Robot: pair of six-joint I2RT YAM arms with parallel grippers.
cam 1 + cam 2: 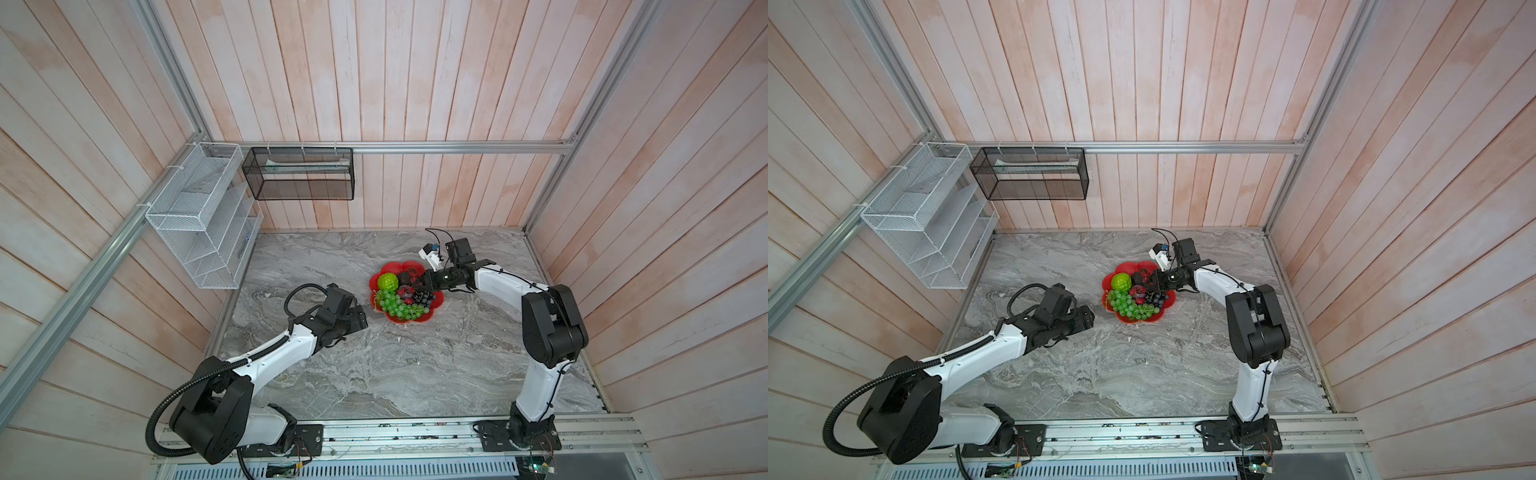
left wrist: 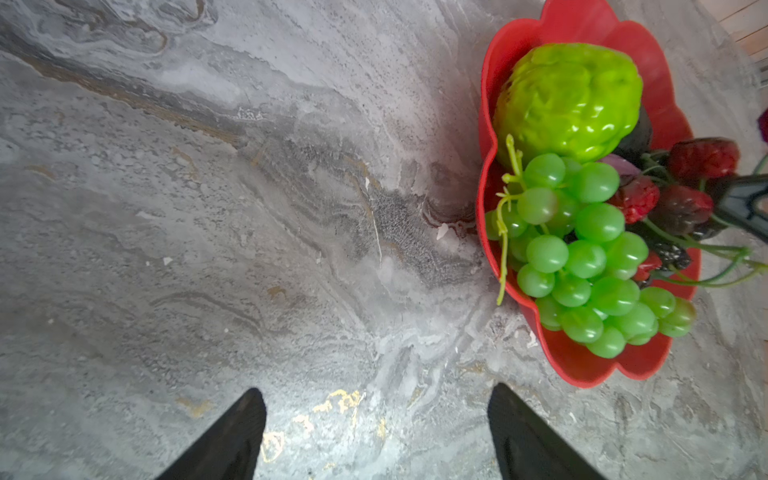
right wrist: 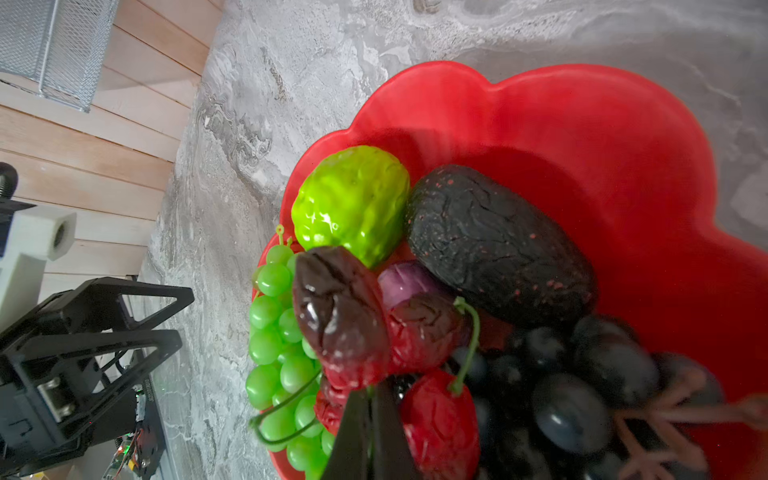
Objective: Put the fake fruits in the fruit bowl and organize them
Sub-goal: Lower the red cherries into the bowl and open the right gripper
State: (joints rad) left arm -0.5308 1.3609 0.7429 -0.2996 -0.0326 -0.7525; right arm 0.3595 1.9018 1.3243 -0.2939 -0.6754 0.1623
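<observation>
Next, my right gripper lets go of the red berries between the small purple ball and the dark grapes (image 1: pixel 409 294) (image 3: pixel 426 348).
The red scalloped fruit bowl (image 1: pixel 409 266) (image 1: pixel 1142 266) (image 2: pixel 582 370) (image 3: pixel 582 124) sits near the table's middle. In it lie the green grape bunch (image 1: pixel 395 305) (image 2: pixel 582 257) (image 3: pixel 274 345), the bumpy lime-green ball (image 1: pixel 387 281) (image 2: pixel 569 99) (image 3: pixel 353 203), the dark avocado-like oval (image 3: pixel 498 245), a small purple ball (image 3: pixel 409 282) and dark grapes (image 3: pixel 573 395). My right gripper (image 1: pixel 417 284) (image 1: pixel 1148 286) (image 3: pixel 370 399) hovers over the bowl, shut on the thin green stems of the red berries (image 3: pixel 440 419) (image 2: pixel 636 199). My left gripper (image 1: pixel 363 318) (image 1: pixel 1090 318) (image 2: pixel 376 395) stands open and empty over bare marble just left of the bowl.
A white wire basket (image 1: pixel 199 216) hangs on the left wall and a black mesh basket (image 1: pixel 299 174) on the back wall. Wooden walls close in the marble table (image 1: pixel 374 374) on three sides. A metal rail (image 1: pixel 395 432) runs along its front edge.
</observation>
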